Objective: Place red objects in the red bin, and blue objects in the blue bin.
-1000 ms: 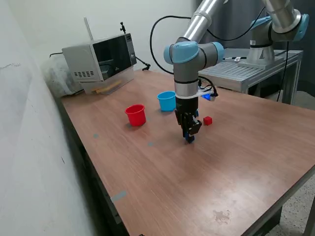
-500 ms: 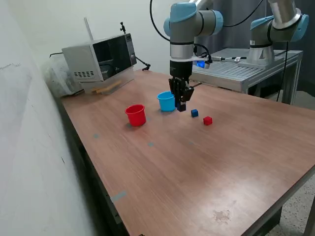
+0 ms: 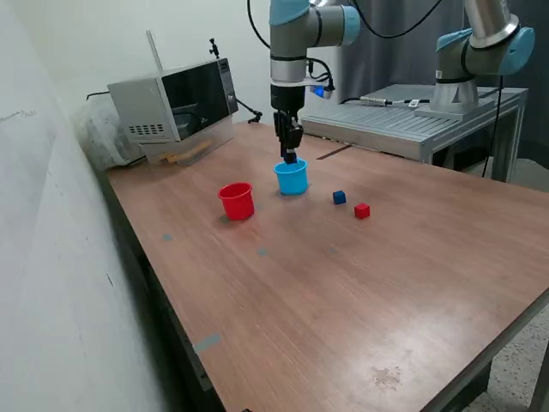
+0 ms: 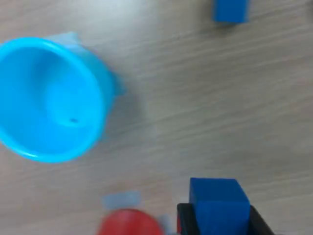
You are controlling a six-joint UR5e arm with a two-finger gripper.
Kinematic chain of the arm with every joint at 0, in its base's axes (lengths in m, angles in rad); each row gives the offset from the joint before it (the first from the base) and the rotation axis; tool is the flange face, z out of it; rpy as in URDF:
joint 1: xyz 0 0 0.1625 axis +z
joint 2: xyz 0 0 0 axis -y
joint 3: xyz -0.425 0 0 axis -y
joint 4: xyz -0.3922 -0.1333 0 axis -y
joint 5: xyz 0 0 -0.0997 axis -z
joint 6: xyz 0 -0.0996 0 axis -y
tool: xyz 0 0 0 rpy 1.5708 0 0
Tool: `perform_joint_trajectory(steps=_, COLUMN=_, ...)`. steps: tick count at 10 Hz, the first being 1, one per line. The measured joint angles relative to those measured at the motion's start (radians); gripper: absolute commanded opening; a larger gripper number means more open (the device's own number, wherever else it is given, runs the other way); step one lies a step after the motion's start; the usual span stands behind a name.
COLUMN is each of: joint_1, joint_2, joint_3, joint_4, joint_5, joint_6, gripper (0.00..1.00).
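Note:
I should let go of the dark blue cube with my gripper on the inside bottom of the light blue bin (image 3: 292, 179) (image 4: 66, 102).
My gripper (image 3: 290, 156) hangs over the table beside the light blue bin (image 3: 292, 178), shut on a dark blue cube (image 4: 217, 205) that sits between its black fingers (image 4: 183, 220). In the wrist view the blue bin (image 4: 49, 98) lies off to one side of the held cube, and its inside shows only a small dark speck. A second blue cube (image 3: 340, 197) and a red cube (image 3: 362, 210) rest on the table toward the exterior view's right of the blue bin. The red bin (image 3: 237, 201) stands upright to its left and shows as a red blur (image 4: 128, 223) in the wrist view.
A microwave (image 3: 176, 103) stands at the table's back left corner with a wooden strip in front of it. Behind the table, a second arm (image 3: 480, 51) is mounted on a metal bench (image 3: 412, 120). A wall runs along the exterior view's left.
The arm rose from the table with the blue cube and swung back and toward the exterior view's left, ending just short of the blue bin. The cubes on the table have not moved.

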Motion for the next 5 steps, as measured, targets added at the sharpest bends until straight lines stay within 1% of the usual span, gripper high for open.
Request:
perform_joint_trajectory(steps=2, joint_1=-0.061, joint_2=-0.012, joint_3=0.024, joint_4=0.001, joint_5=-0.003, joint_6=-0.023, gripper=0.0)
perform_joint_trajectory(steps=5, joint_1=-0.119, joint_2=-0.02, joint_3=0.05, joint_4=0.002, joint_5=-0.004, joint_6=-0.044, gripper=0.0)
